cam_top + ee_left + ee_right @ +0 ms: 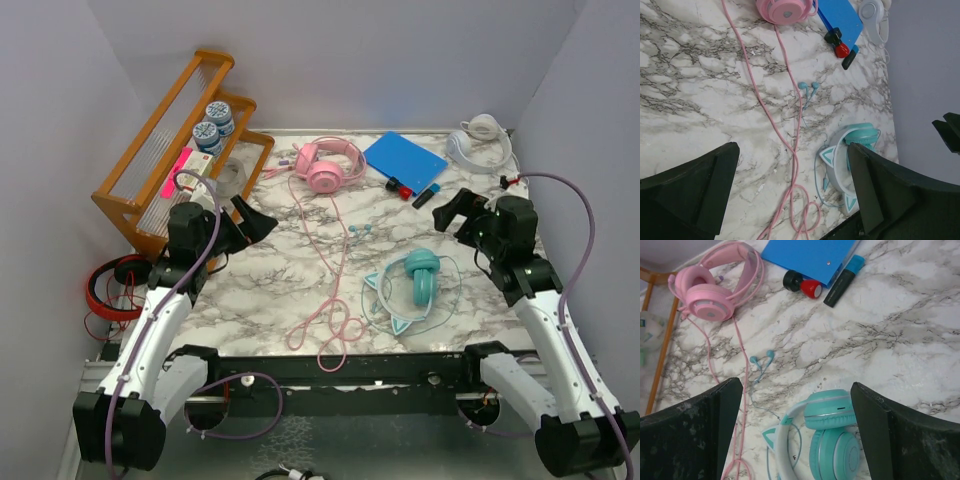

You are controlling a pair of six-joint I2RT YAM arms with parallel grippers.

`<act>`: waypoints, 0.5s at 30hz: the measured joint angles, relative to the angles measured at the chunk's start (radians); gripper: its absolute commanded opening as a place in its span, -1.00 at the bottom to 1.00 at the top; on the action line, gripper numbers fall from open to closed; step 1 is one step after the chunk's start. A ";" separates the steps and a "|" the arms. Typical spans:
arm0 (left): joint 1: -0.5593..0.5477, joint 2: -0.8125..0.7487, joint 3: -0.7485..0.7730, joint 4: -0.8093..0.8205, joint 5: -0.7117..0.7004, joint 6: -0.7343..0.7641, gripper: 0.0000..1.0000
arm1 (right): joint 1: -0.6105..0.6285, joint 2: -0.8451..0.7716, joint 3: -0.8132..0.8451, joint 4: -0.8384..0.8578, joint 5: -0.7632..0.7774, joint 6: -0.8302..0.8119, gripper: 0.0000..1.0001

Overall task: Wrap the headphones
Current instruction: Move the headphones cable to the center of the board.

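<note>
I will next move my right gripper to the teal cat-ear headphones and close it on the middle of their white headband (382,295) (782,456), between the cat ears.
The pink headphones (326,166) lie at the back middle of the marble table, and their long pink cable (338,268) trails to the front edge and ends in loops. The pair also shows in the left wrist view (785,9) and in the right wrist view (715,285). The teal cat-ear headphones (412,285) lie folded at the front right, also in the right wrist view (832,432) and left wrist view (847,155). The white headphones (476,140) lie at the back right. My left gripper (252,222) is open and empty above the table's left side. My right gripper (452,212) is open and empty above the right side.
A blue folder (404,157), a red-capped black item (397,185) and a blue-capped marker (426,196) lie at the back. Small teal earbuds (362,230) lie mid-table. A wooden rack (180,140) with tins stands at the back left. Red-and-black headphones (110,285) lie off the table's left edge.
</note>
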 measured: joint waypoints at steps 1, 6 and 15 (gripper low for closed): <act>0.000 0.000 -0.004 0.003 0.003 0.000 0.97 | 0.000 -0.020 -0.002 -0.004 0.000 0.000 1.00; 0.000 0.000 -0.074 0.055 0.032 -0.034 0.97 | 0.000 -0.052 0.006 -0.041 -0.014 -0.002 1.00; 0.000 0.000 -0.185 0.099 0.054 -0.156 0.97 | 0.000 0.033 0.043 -0.168 -0.053 -0.055 0.92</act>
